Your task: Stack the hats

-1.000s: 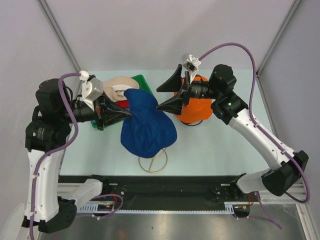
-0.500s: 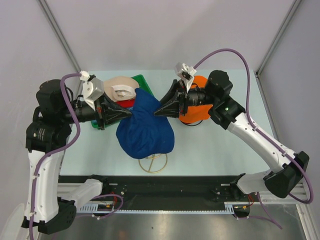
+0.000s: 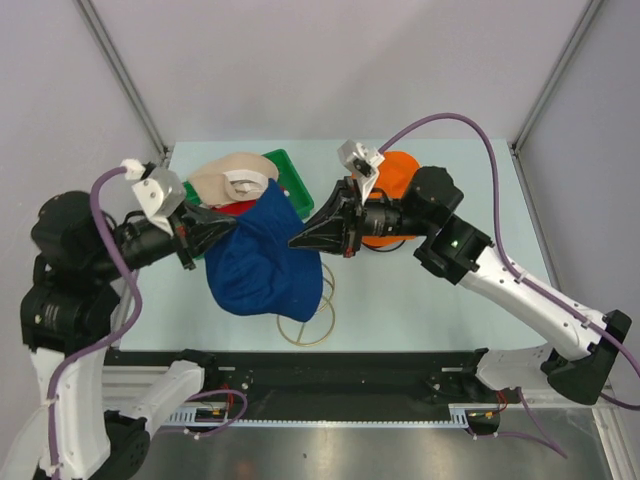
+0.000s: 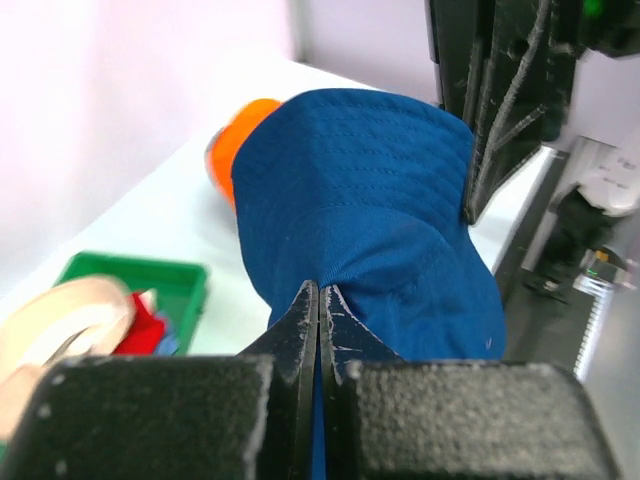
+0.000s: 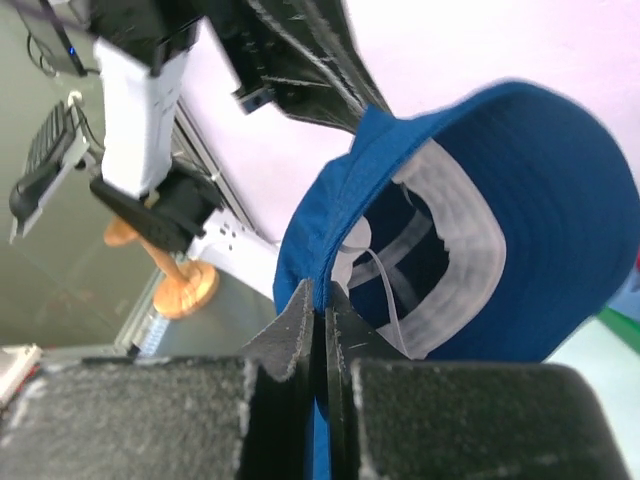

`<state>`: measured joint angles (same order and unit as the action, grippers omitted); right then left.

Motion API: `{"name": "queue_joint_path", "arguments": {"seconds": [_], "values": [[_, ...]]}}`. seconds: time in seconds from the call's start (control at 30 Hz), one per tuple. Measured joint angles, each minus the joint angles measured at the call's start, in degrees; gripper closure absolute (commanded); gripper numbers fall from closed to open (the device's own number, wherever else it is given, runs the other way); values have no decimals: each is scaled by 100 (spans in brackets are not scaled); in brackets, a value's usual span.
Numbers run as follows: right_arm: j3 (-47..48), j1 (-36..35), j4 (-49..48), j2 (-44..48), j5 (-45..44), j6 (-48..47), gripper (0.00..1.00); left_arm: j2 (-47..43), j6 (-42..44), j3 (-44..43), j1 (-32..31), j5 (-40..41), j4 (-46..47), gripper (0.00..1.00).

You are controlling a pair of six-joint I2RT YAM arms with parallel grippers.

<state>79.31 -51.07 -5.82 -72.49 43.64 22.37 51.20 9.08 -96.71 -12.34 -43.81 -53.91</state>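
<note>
I should release the navy hat, which hangs above the table now, with my right gripper over the gold wire globe (image 3: 309, 300) near the table's front edge.
A navy hat (image 3: 262, 265) hangs above the table between both arms. My left gripper (image 3: 229, 226) is shut on its brim at the upper left, seen close in the left wrist view (image 4: 320, 298) against the blue cloth (image 4: 370, 190). On the opposite brim edge my right gripper (image 3: 296, 242) is shut too; its wrist view (image 5: 320, 300) looks into the hat's white-lined inside (image 5: 470, 270). An orange hat (image 3: 398, 180) sits behind the right arm. A beige hat (image 3: 232, 172) and a red hat (image 3: 236, 208) lie at the green tray.
The green tray (image 3: 290, 172) stands at the back, left of centre. A gold wire globe frame (image 3: 306, 322) stands on the table under the navy hat's right edge. The orange hat (image 4: 243, 135) and tray (image 4: 150, 280) also show in the left wrist view.
My right gripper came left and shut on the navy hat's brim. Both arms then carried the hat left, off the gold wire frame, which now shows more.
</note>
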Motion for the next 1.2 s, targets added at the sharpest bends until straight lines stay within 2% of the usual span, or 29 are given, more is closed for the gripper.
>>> {"name": "queue_joint_path", "arguments": {"seconds": [0.23,0.33,0.43,0.53,0.57,0.67,0.93,1.2], "values": [[-13,-538,-516,-599,-870,647,100,-579,-4,-190,-20,1659,-621,99],[-37,-549,-531,-887,-1316,977,100,-695,-4,-70,-20,2015,-739,91],[-411,-531,-538,-833,-1738,1329,100,-680,-33,232,-20,2234,-741,48],[-988,-396,-450,-605,-2100,1681,100,-555,-46,422,-17,2299,-704,27],[-1220,-319,-393,-494,-2216,1801,100,-492,-66,452,-17,2297,-695,15],[-1939,-26,-243,-120,-2437,2208,100,-313,-111,490,-17,2319,-651,0],[-3268,315,13,999,-2990,2931,100,-208,-153,503,-20,2524,-466,0],[-3718,479,389,1777,-3397,3027,100,-94,-160,623,-223,2568,-293,0]]}}
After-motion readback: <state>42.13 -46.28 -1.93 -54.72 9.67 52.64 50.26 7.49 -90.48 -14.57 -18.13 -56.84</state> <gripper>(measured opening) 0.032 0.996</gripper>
